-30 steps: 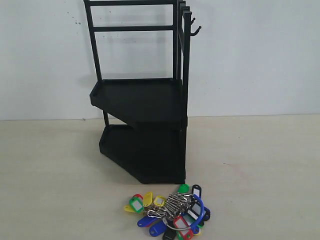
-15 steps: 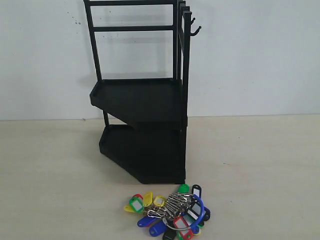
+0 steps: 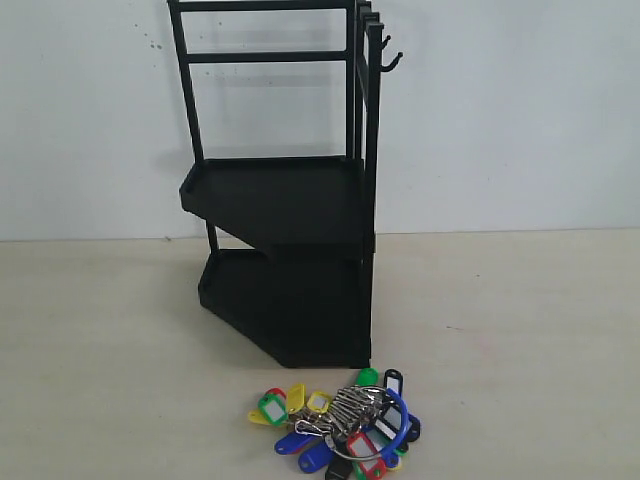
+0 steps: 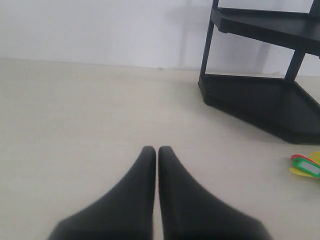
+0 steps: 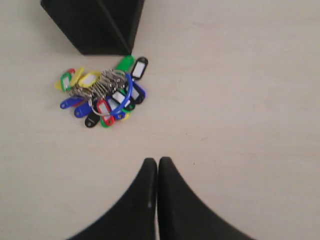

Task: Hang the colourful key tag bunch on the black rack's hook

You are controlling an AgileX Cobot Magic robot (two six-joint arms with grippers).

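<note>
The blue loop's middle (image 3: 406,419) (image 5: 130,94) on the colourful key tag bunch, beside the black tags, is next for my right gripper to go to and close on.
The colourful key tag bunch (image 3: 340,428) lies flat on the beige table just in front of the black rack (image 3: 285,200); its blue loop (image 3: 396,420) rests on the tags. Two small hooks (image 3: 390,62) stick out at the rack's top right. No gripper shows in the exterior view. In the right wrist view the bunch (image 5: 102,92) lies beside the rack's base corner (image 5: 95,22), well ahead of my right gripper (image 5: 157,161), which is shut and empty. My left gripper (image 4: 157,150) is shut and empty over bare table, with the rack (image 4: 260,95) and a green tag (image 4: 306,166) off to one side.
A white wall (image 3: 520,110) rises close behind the rack. The beige tabletop (image 3: 530,330) stretches to both sides of the rack.
</note>
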